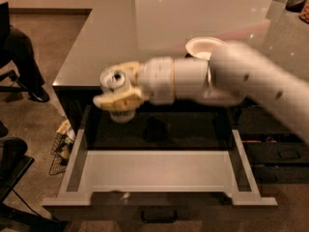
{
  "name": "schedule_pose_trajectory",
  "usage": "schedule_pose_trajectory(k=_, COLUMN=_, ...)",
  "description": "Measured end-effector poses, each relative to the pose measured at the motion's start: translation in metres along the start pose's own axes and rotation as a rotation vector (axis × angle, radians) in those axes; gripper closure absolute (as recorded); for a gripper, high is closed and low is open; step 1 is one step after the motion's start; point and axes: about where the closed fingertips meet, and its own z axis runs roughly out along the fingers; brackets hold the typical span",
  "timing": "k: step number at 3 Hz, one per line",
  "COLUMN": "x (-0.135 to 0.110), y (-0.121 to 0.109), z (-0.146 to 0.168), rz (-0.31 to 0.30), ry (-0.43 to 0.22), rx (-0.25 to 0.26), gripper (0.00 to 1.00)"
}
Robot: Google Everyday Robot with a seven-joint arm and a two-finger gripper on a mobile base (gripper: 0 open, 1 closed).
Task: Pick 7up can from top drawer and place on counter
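My gripper needs to release the 7up can on the counter [100,60] near the front corner closest to the chair. The can now hangs above the open top drawer.
My gripper [118,92] is shut on the 7up can [115,79], whose silver top with pull tab faces up. It holds the can in the air, well above the open top drawer [159,170] and level with the front edge of the counter [120,37]. The can hangs just in front of that edge, near the counter's left part. The drawer's pale floor lies bare below. My white arm reaches in from the right and hides part of the counter's front.
A white bowl [205,46] stands on the counter, partly behind my arm. The open drawer has a dark front with a black handle [158,216]. A chair and a person's legs [19,57] are at the left, a wire basket [60,146] on the floor.
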Motion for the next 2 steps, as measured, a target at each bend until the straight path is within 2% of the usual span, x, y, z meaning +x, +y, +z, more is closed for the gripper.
schedule_pose_trajectory(k=1, x=-0.077, y=-0.069, z=-0.022, rz=-0.026, ry=0.082, rx=0.109, gripper=1.0)
schedule_pose_trajectory(k=2, x=-0.111, y=-0.14, z=-0.017, rz=0.014, ry=0.078, rx=0.195, gripper=1.0)
